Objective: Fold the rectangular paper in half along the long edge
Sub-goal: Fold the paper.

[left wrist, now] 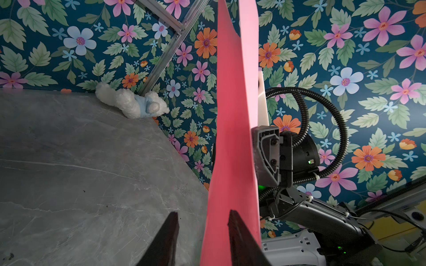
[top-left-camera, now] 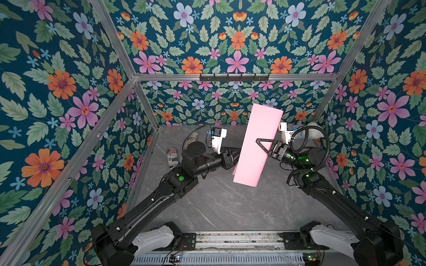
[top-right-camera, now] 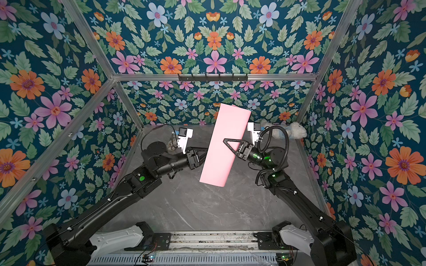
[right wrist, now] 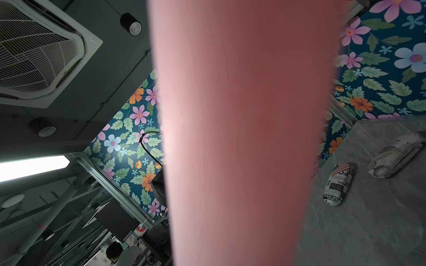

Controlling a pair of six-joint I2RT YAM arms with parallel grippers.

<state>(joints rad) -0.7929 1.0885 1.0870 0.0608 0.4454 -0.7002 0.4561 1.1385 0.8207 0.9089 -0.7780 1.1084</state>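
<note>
I will pinch the back layer's edge (left wrist: 209,204) with my left gripper while my right gripper lines up the front layer, as the paper's two long edges are apart.
The rectangular paper (top-left-camera: 255,147) is a light-pink sheet held up in the air over the grey table (top-left-camera: 219,207), long side nearly upright, in both top views. My right gripper (top-left-camera: 259,141) reaches in from the right and is shut on the paper's middle: one black triangular finger (top-right-camera: 231,145) lies on its front and the other is hidden behind it. My left gripper (left wrist: 203,213) is open at the paper's left edge. One finger overlaps the sheet (left wrist: 232,129) and the other stands apart from it. In the right wrist view the paper (right wrist: 242,138) hides that gripper's fingers.
A white plush toy (top-left-camera: 309,131) lies in the back right corner. A newsprint-patterned object (top-left-camera: 173,159) and a worn white shoe (top-left-camera: 191,139) lie at the back left. A black hook rail (top-left-camera: 234,77) hangs on the back wall. Flowered walls close in three sides.
</note>
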